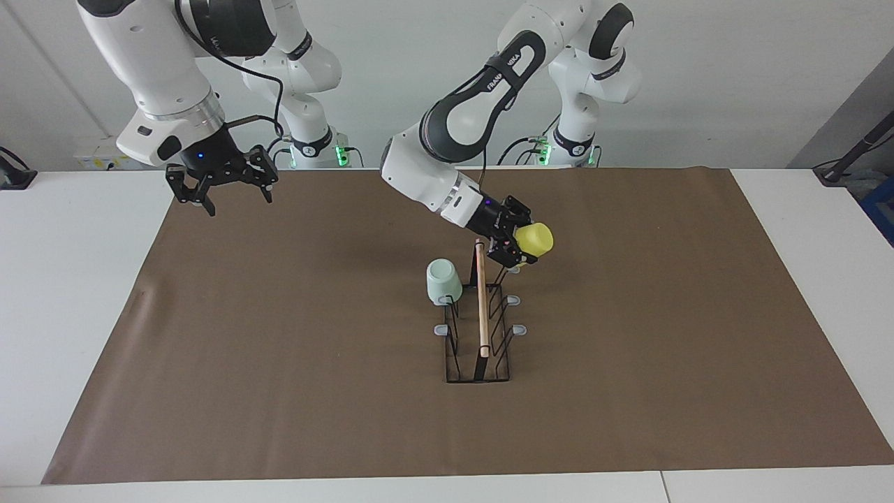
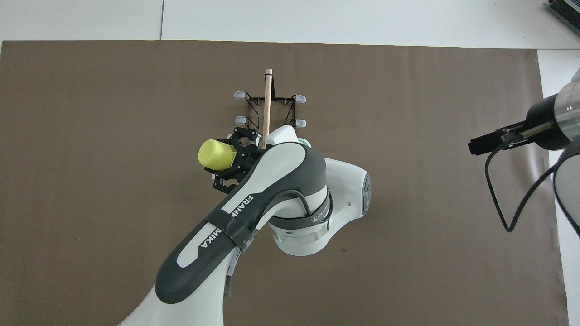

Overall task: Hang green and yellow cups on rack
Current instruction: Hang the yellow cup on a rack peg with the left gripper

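Next, my left gripper should leave the yellow cup hanging on the rack's peg across the wooden rod (image 2: 241, 157) from the mint green cup.
The black wire rack (image 1: 478, 335) with its wooden rod handle (image 1: 481, 300) stands mid-table; it also shows in the overhead view (image 2: 267, 106). The mint green cup (image 1: 443, 279) hangs upside down on the prong nearest the robots, on the right arm's side; in the overhead view only a sliver of it (image 2: 307, 143) shows past the left arm. My left gripper (image 1: 520, 246) (image 2: 233, 156) is shut on the yellow cup (image 1: 535, 239) (image 2: 216, 155). It holds the cup tilted on its side over the nearest prong on the left arm's side. My right gripper (image 1: 237, 199) (image 2: 476, 147) is open and empty.
A brown paper mat (image 1: 279, 349) covers most of the white table (image 1: 70, 279). Several grey-tipped prongs (image 1: 519, 330) farther from the robots are bare. The right arm waits raised over the mat's corner at its own end, near the robots.
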Controlling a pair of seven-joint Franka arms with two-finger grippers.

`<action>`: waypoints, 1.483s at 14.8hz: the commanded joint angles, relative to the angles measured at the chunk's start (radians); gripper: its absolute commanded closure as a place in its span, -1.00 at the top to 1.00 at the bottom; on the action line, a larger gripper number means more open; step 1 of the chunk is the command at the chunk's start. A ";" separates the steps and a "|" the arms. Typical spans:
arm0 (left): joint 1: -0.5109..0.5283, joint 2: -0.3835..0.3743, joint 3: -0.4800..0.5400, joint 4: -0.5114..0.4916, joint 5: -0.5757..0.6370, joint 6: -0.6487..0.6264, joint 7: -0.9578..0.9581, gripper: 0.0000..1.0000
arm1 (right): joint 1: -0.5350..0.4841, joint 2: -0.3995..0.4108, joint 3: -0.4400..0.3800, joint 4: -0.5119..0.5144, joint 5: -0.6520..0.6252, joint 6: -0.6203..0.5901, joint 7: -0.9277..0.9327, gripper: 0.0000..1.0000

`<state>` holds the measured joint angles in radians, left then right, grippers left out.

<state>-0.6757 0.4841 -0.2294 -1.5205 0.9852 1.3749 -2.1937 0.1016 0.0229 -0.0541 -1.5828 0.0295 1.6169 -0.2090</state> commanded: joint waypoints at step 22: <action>0.010 0.108 -0.002 0.103 0.038 0.000 -0.050 -1.00 | 0.000 0.012 -0.004 0.018 -0.005 -0.022 0.010 1.00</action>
<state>-0.6627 0.5836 -0.2295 -1.4235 1.0157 1.3622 -2.2355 0.1014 0.0250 -0.0551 -1.5828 0.0295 1.6146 -0.2090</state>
